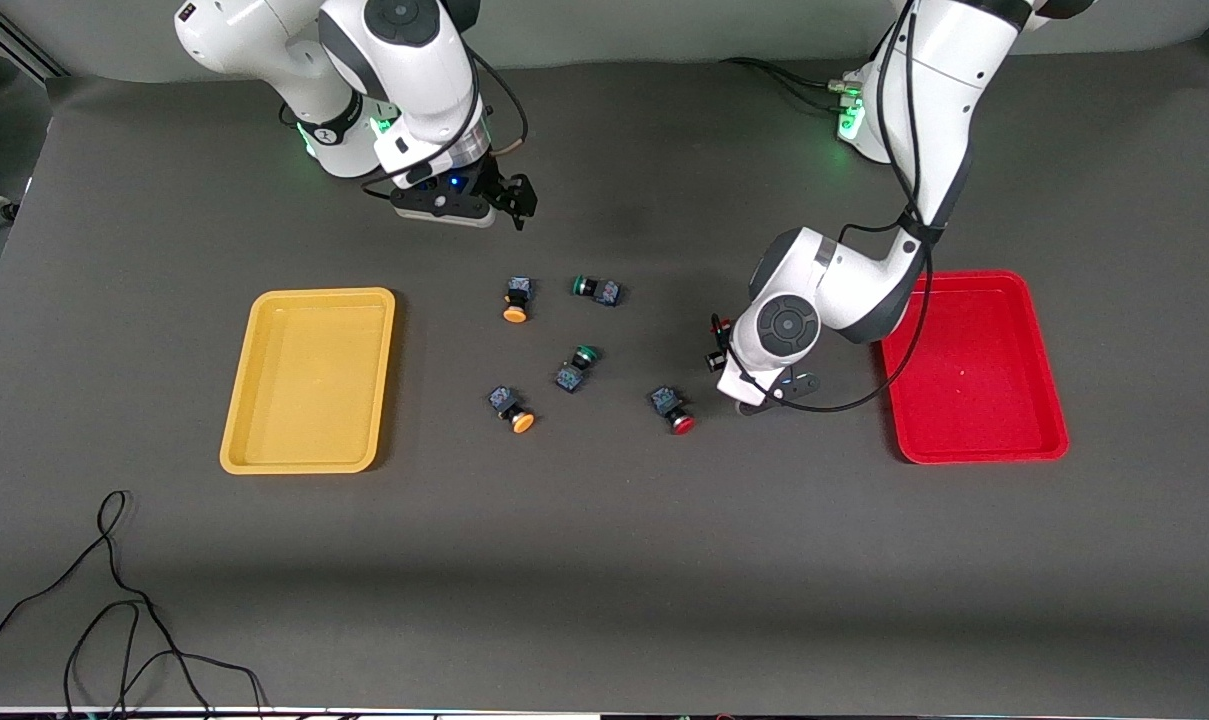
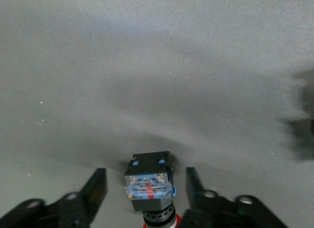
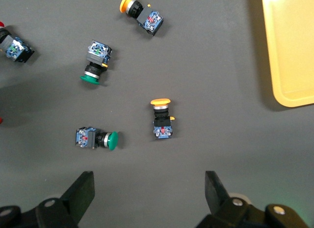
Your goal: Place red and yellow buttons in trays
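I should close my right gripper on the black middle of the yellow button (image 1: 517, 300) (image 3: 162, 121) nearest to it, between the button's yellow cap and blue end.
My left gripper (image 1: 717, 343) is low over the mat beside the red tray (image 1: 974, 440). In the left wrist view its open fingers (image 2: 95, 188) stand either side of a red button (image 2: 149, 184) without touching it. Another red button (image 1: 672, 409) lies nearby. Two yellow buttons (image 1: 515, 298) (image 1: 512, 408) lie mid-table. My right gripper (image 1: 509, 205) is open and empty, up over the mat near its own base. The right wrist view shows that gripper (image 3: 149, 188), both yellow buttons (image 3: 161, 120) (image 3: 142, 12) and the yellow tray (image 3: 289, 46). The yellow tray (image 1: 264, 450) is empty.
Two green-capped switches (image 1: 596, 289) (image 1: 575, 368) lie among the buttons; they also show in the right wrist view (image 3: 97, 138) (image 3: 95, 61). A loose black cable (image 1: 114, 600) lies on the mat's corner nearest the front camera, at the right arm's end.
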`<state>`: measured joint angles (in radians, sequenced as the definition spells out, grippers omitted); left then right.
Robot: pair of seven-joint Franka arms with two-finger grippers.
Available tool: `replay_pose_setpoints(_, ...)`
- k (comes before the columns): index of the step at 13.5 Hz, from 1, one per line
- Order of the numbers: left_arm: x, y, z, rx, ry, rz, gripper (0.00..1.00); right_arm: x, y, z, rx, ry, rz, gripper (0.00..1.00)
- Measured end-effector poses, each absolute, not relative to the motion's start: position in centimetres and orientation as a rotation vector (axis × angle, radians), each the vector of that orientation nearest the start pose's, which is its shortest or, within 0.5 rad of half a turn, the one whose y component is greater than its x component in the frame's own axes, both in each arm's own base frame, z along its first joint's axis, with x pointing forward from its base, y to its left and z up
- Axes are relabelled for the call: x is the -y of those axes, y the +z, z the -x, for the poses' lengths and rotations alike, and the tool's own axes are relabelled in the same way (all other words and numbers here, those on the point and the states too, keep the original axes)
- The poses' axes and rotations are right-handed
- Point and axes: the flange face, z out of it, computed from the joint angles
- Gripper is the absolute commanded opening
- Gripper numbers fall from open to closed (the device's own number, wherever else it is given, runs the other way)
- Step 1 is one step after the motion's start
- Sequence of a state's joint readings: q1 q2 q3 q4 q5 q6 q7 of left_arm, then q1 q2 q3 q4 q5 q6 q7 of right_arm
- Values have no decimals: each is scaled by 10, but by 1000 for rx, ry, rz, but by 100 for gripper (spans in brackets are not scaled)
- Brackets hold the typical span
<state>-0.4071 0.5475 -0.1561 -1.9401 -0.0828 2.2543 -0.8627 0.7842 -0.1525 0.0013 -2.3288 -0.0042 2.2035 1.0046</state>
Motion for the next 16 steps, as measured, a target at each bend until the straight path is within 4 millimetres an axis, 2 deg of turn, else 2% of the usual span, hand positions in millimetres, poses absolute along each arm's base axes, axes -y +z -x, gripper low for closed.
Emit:
replay_pose_setpoints(1, 320, 184, -503, 584, 421, 3020, 0, -341, 388, -341, -338, -40, 3096, 100)
replay_pose_setpoints(5, 321, 192, -506, 596, 448, 3012, 0, -336, 327, -340, -345, -49, 3087, 100)
replay_pose_setpoints(7, 316, 220, -516, 596, 503, 2973, 0, -338, 292, -344, -351, -60, 3077, 100)
replay_pose_setpoints(8, 306, 243, -525, 608, 531, 2950, 0, -340, 274, -345, -356, -66, 3072, 100)
replay_pose_setpoints(10, 267, 292, -548, 603, 581, 2926, 0, -341, 240, -347, -359, -71, 3067, 100)
replay_pose_setpoints(11, 242, 310, -557, 577, 591, 2925, 0, -341, 223, -346, -360, -69, 3069, 100)
replay_pose_setpoints(12, 213, 320, -566, 549, 582, 2920, 0, -340, 207, -346, -362, -60, 3077, 100)
replay_pose_setpoints(14, 158, 316, -580, 499, 580, 2914, 0, -336, 184, -344, -368, -37, 3096, 98)
replay_pose_setpoints(16, 105, 297, -585, 454, 618, 2903, 0, -334, 175, -345, -377, -27, 3105, 72)
